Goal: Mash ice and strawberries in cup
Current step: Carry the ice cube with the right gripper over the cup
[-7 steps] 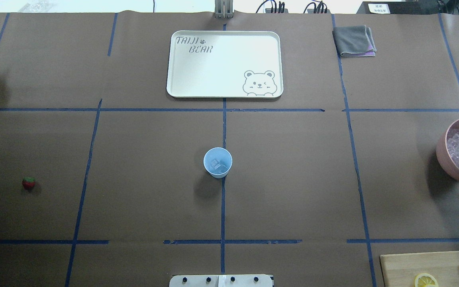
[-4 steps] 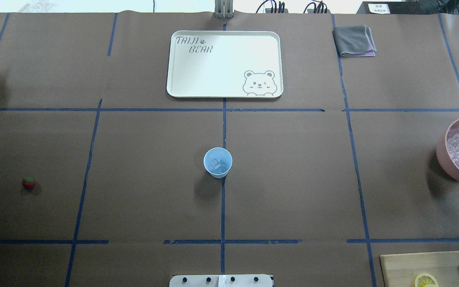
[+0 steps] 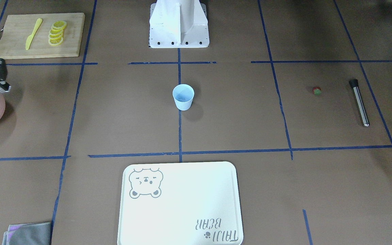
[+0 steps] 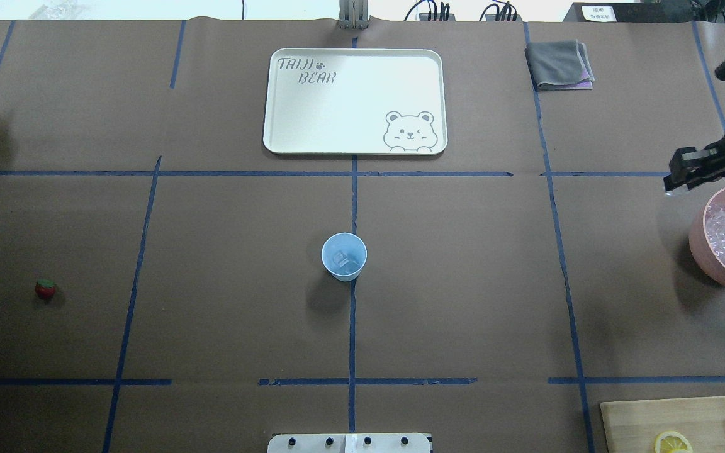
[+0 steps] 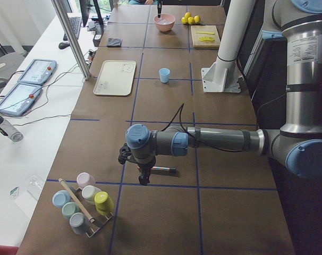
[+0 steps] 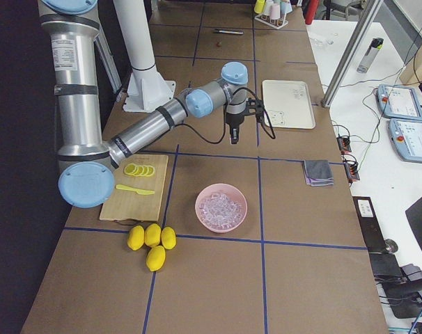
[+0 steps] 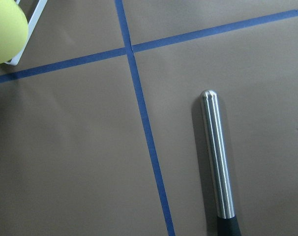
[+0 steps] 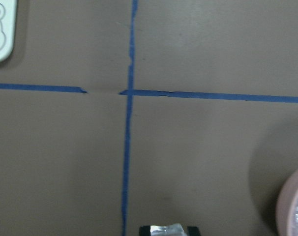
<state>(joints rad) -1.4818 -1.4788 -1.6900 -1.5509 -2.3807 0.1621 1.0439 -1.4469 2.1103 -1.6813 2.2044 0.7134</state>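
Observation:
The robot's right gripper should release its ice cube inside the pale blue cup (image 3: pixel 184 98) that stands on the blue tape.
The pale blue cup (image 4: pixel 343 256) stands upright at the table's middle with a clear ice cube (image 4: pixel 340 258) in it. A tiny red strawberry (image 4: pixel 45 289) lies far left on the paper. My right gripper (image 4: pixel 674 179) hangs just beyond the pink bowl's far-left rim. In the right wrist view its fingertips are shut on another glassy ice cube (image 8: pixel 168 230). My left gripper (image 5: pixel 143 179) hovers over the steel muddler (image 7: pixel 217 162). Its fingers show in no close view, so I cannot tell their state.
A pink bowl (image 4: pixel 697 242) of ice cubes sits at the right edge. The white bear tray (image 4: pixel 355 146) lies beyond the cup, with a grey cloth (image 4: pixel 559 64) to its right. A cutting board (image 3: pixel 12 47) holds lemon slices (image 3: pixel 56 33) and a yellow knife (image 3: pixel 32 34).
The right gripper was low in the pink bowl, left the view, and now shows higher up beyond the bowl's left rim. Cup and strawberry have not moved.

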